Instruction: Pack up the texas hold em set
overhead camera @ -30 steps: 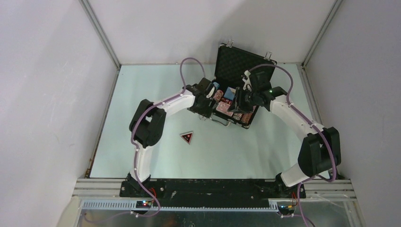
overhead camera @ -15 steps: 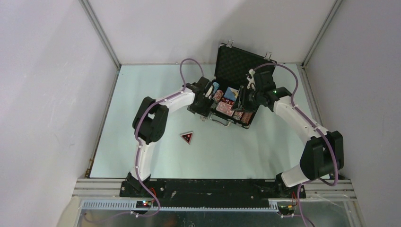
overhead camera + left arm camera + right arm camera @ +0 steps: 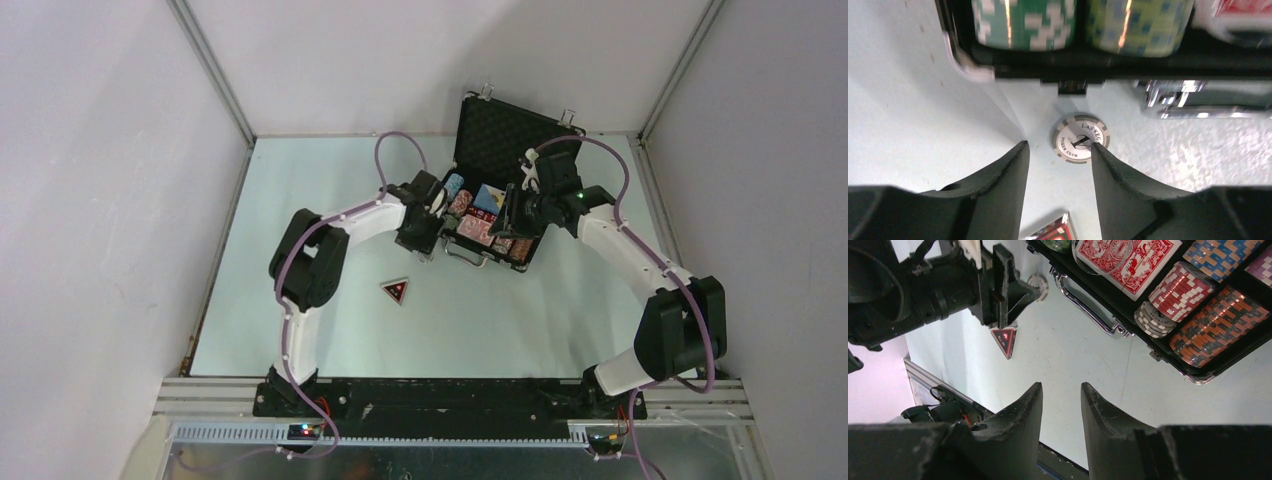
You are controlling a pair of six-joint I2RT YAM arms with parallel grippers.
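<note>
One finger of my left gripper touches the white poker chip's rim off-centre. Next, I back off and take the white poker chip squarely across its middle (image 3: 1080, 140).
The black briefcase (image 3: 503, 135) stands open at the back of the table, lid up. Its base holds green chip stacks (image 3: 1023, 22), a red card deck (image 3: 1125, 257), a red/white chip stack (image 3: 1180, 290) and a blue stack (image 3: 1220, 255). The white poker chip, a round white and grey disc, lies flat on the table just in front of the case's edge. My left gripper (image 3: 1058, 150) is open and empty, and its right fingertip is at the white poker chip's rim. The red triangle (image 3: 396, 291) lies on the table. My right gripper (image 3: 1061, 387) is open and empty above the case's front edge.
The case's silver handle (image 3: 1088, 305) and a latch (image 3: 1168, 100) stick out along its front edge. Grey chips (image 3: 1150, 320) and an orange-black stack (image 3: 1218, 325) fill the case's right end. Side walls and metal posts bound the table.
My left gripper has drawn back from the case's left end and now sits low by the front-left edge. My right gripper has shifted slightly to the right and then stayed still.
</note>
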